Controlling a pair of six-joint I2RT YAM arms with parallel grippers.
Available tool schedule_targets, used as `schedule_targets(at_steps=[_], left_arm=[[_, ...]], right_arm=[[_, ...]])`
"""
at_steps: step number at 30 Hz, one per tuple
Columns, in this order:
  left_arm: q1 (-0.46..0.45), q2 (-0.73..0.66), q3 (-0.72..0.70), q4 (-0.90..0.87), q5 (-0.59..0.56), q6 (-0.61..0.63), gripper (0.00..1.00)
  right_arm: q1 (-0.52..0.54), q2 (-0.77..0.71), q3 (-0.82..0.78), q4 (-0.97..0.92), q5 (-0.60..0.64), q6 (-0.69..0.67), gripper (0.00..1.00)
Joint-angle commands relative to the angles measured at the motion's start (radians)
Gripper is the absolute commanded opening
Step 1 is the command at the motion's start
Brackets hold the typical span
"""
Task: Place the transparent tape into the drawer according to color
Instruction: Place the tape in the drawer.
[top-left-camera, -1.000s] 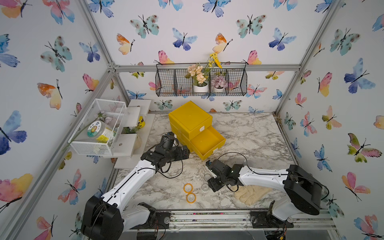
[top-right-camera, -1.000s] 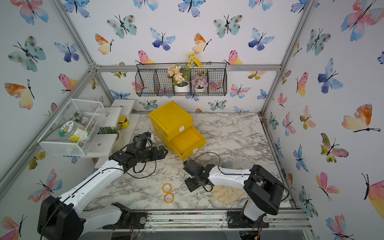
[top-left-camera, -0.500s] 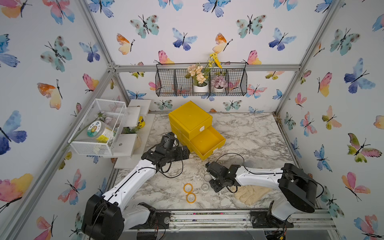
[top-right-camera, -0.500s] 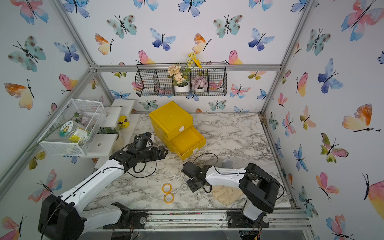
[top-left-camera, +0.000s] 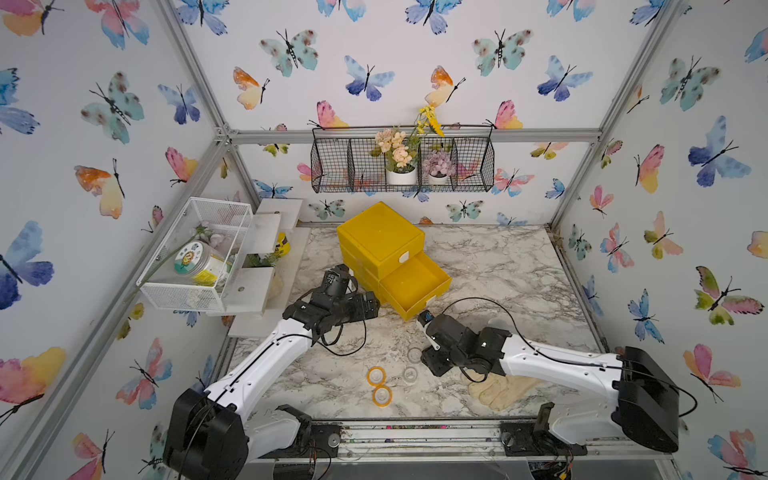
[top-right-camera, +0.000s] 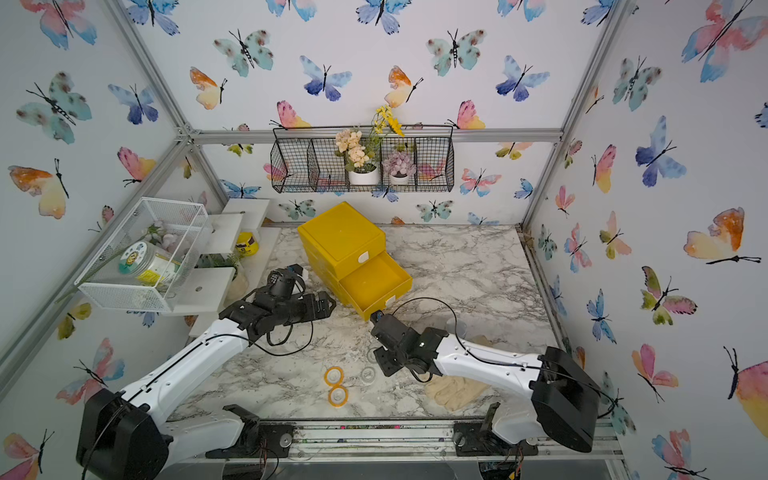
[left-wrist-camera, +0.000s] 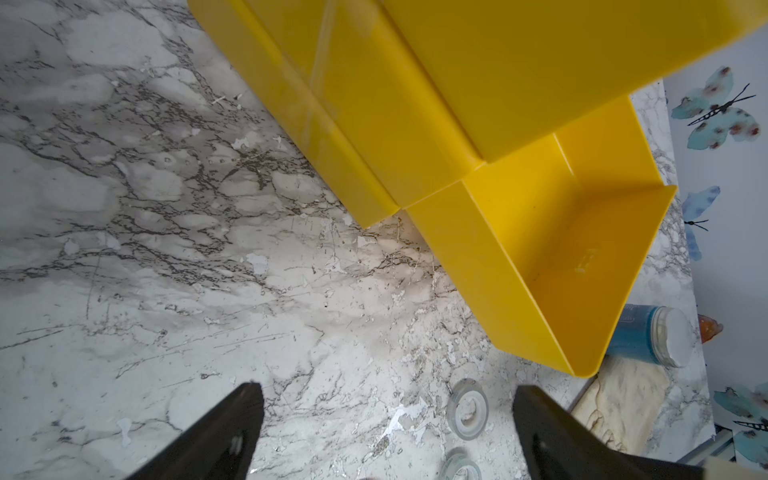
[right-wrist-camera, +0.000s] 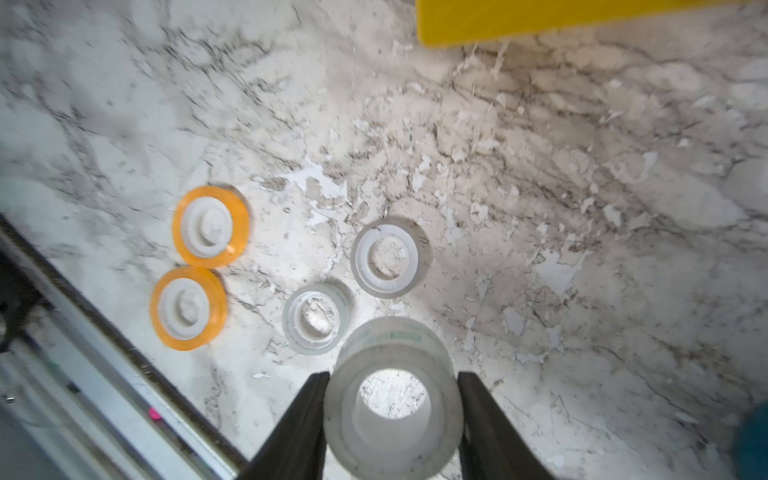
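I will let go of the colourless tape roll with my right gripper inside the open yellow drawer (top-left-camera: 423, 284), near the drawer's side farthest from my left gripper.
My right gripper (right-wrist-camera: 392, 376) is shut on a colourless roll of transparent tape (right-wrist-camera: 392, 432), held by its sides above the marble. Two more colourless rolls (right-wrist-camera: 388, 257) (right-wrist-camera: 316, 319) and two orange rolls (right-wrist-camera: 211, 226) (right-wrist-camera: 189, 307) lie flat in front of it. In a top view the orange pair (top-left-camera: 376, 376) (top-left-camera: 382, 395) sits left of the colourless ones (top-left-camera: 410, 375). The yellow cabinet (top-left-camera: 380, 237) has one drawer (top-left-camera: 415, 286) pulled out, with nothing visible inside. My left gripper (left-wrist-camera: 384, 399) hangs open and holds nothing, beside that drawer (left-wrist-camera: 582, 257).
A beige glove (top-left-camera: 498, 388) lies under the right arm near the front edge. A blue tin with a silver top (left-wrist-camera: 652, 340) lies to the right of the open drawer. A white wire basket (top-left-camera: 195, 257) and white shelves stand at the left wall. The metal front rail (right-wrist-camera: 104, 345) runs close to the rolls.
The right jaws have closed on a colourless roll, and the right arm has lifted it. The left arm has not moved.
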Motion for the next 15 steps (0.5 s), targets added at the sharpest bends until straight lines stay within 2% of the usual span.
schedule_targets(at_steps=[1,5,10,15], left_arm=[[-0.001,0.001,-0.009,0.000,0.000,0.010,0.99],[-0.001,0.005,-0.016,0.010,0.017,0.012,0.99],[-0.004,-0.002,-0.019,0.012,0.030,0.012,0.99],[-0.005,-0.008,-0.023,0.011,0.041,0.018,0.99]], right_arm=[[-0.041,-0.060,0.072,-0.029,0.047,-0.021,0.37],[-0.168,-0.047,0.161,0.004,0.000,-0.094,0.36],[-0.315,0.089,0.287,0.049,-0.035,-0.148,0.36],[-0.359,0.245,0.415,0.075,0.001,-0.189,0.36]])
